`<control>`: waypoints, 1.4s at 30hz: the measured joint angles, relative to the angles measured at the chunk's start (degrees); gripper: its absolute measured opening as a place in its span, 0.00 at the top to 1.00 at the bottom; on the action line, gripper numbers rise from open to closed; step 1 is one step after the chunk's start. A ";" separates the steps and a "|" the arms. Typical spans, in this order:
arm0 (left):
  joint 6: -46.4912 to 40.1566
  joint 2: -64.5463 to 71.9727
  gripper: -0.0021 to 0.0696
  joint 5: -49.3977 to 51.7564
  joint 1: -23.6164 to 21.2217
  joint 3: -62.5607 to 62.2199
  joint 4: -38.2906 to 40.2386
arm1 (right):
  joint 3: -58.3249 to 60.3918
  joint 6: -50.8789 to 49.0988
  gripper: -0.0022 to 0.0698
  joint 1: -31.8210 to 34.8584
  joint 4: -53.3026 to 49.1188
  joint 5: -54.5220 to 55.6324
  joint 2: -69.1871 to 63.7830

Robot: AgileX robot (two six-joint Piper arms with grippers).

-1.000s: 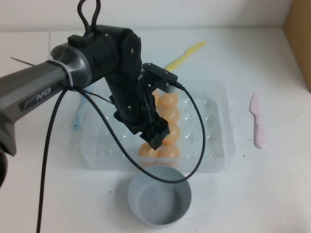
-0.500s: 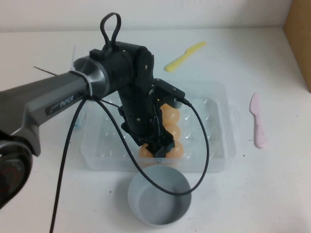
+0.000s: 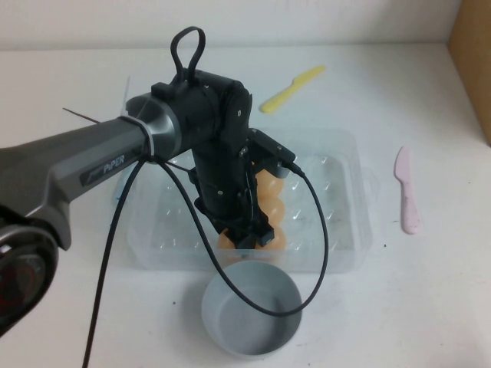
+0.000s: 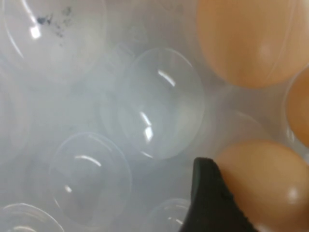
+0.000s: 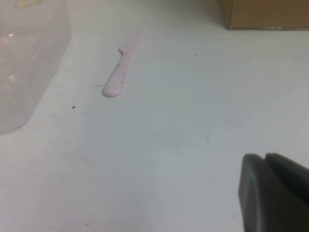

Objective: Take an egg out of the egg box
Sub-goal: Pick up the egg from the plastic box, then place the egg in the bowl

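Observation:
Next, I lift the egg (image 3: 227, 240) (image 4: 263, 181) that sits beside the column's near end, close to the grey-blue bowl, as my left gripper already holds it by its sides.
The clear plastic egg box (image 3: 345, 153) lies mid-table with several pale orange-tan eggs in a column of cups. My left gripper (image 3: 254, 234) is down inside the box at its near end, closed on an egg. In the left wrist view one black fingertip (image 4: 206, 180) rests against the side of one egg (image 4: 268, 181), which sits in its cup. The other finger is out of view. Two more eggs (image 4: 251, 38) lie beyond, next to empty cups (image 4: 159, 104). My right gripper (image 5: 266, 159) is shut and empty over bare table, out of the high view.
A grey-blue round bowl (image 3: 252, 307) stands just in front of the egg box. A pink plastic knife (image 3: 406, 192) lies to the right, also in the right wrist view (image 5: 120, 67). A yellow knife (image 3: 291, 88) lies behind the box. A cardboard box (image 3: 477, 61) is at the far right.
My left arm has swung in and lowered, carrying the gripper toward the near end of the egg column. The eggs have not moved.

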State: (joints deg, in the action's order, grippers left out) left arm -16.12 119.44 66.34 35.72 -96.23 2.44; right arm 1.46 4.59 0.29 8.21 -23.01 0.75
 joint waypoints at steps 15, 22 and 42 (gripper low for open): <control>0.48 -0.37 0.49 3.20 0.00 -10.53 -0.97 | 0.00 0.00 0.99 0.00 0.00 0.00 0.00; 0.85 -9.35 0.49 3.83 0.00 -11.39 -0.82 | 0.00 0.00 0.99 0.00 0.00 0.00 0.00; -1.75 -30.91 0.49 -12.41 12.32 26.01 3.42 | 0.00 0.00 0.99 0.00 0.00 0.00 0.00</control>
State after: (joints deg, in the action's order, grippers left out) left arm -17.87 88.54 53.93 48.03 -70.22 5.86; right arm 1.46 4.59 0.29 8.21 -23.01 0.75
